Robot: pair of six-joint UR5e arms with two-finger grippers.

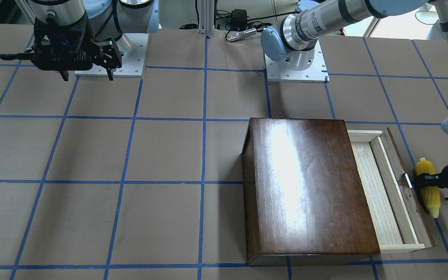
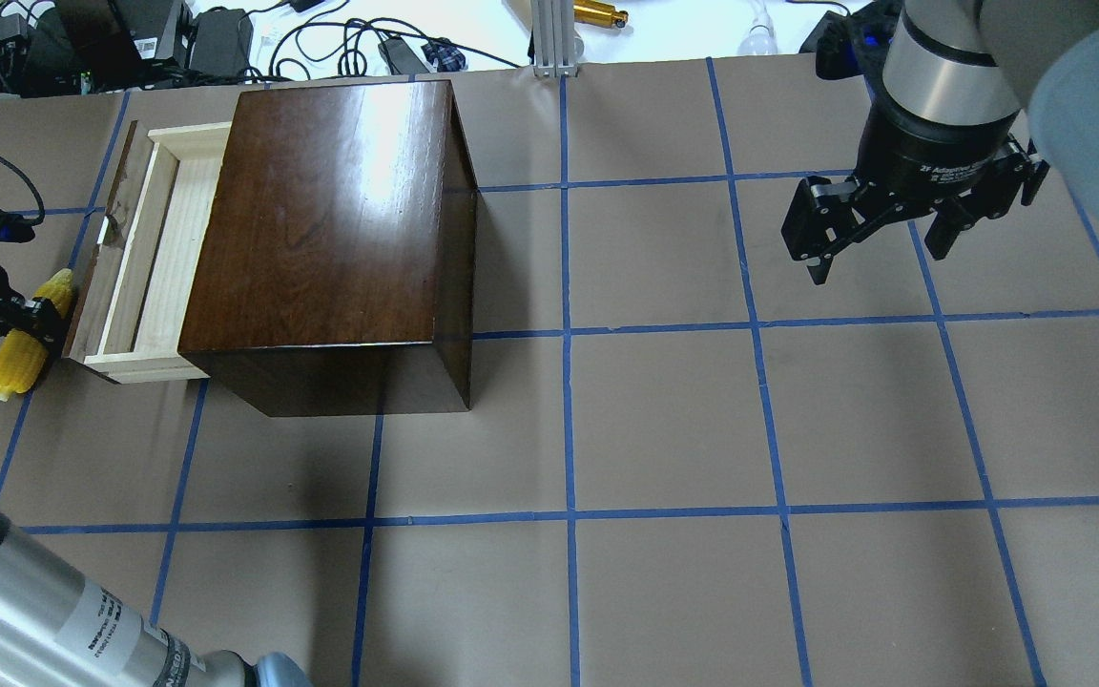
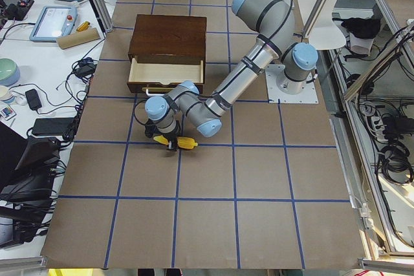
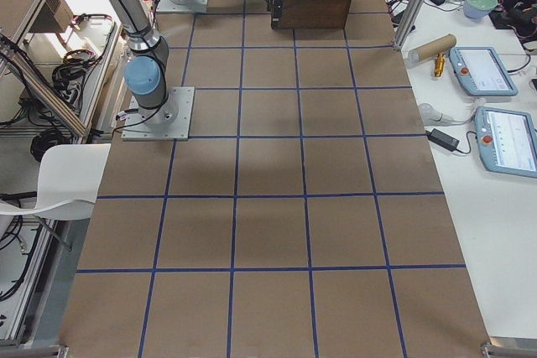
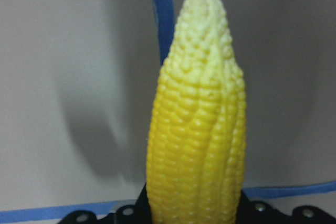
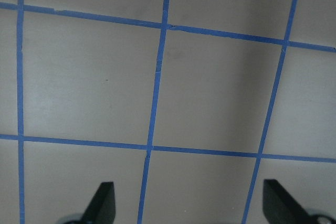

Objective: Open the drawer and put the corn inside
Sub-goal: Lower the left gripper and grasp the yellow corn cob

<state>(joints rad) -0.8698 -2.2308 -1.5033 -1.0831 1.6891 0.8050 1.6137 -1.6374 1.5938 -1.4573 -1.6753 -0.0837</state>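
The yellow corn, now just outside the front panel, will go down from my left gripper onto the pale wood tray's bottom [image 1: 382, 193], lengthwise along the dark front panel.
The dark glossy box [image 2: 330, 219] stands on the table with its drawer [image 2: 163, 239] pulled out; the pale wood tray is empty behind its dark front panel [image 1: 406, 194]. The yellow corn [image 2: 23, 355] lies just outside that front panel, with its pale tip pointing away from the robot's base. My left gripper [image 2: 30, 320] is shut on the corn around its middle, and the corn fills the left wrist view [image 5: 199, 129]. I cannot tell whether the corn touches the table. My right gripper [image 2: 879, 258] is open and empty, hovering far from the box.
Blue tape lines grid the brown table [image 2: 664, 420]. The right wrist view shows only bare table between the open fingertips [image 6: 102, 198]. Cables and devices [image 2: 177, 38] lie beyond the table's far edge. The arm bases [image 1: 296, 72] stand at the robot's side.
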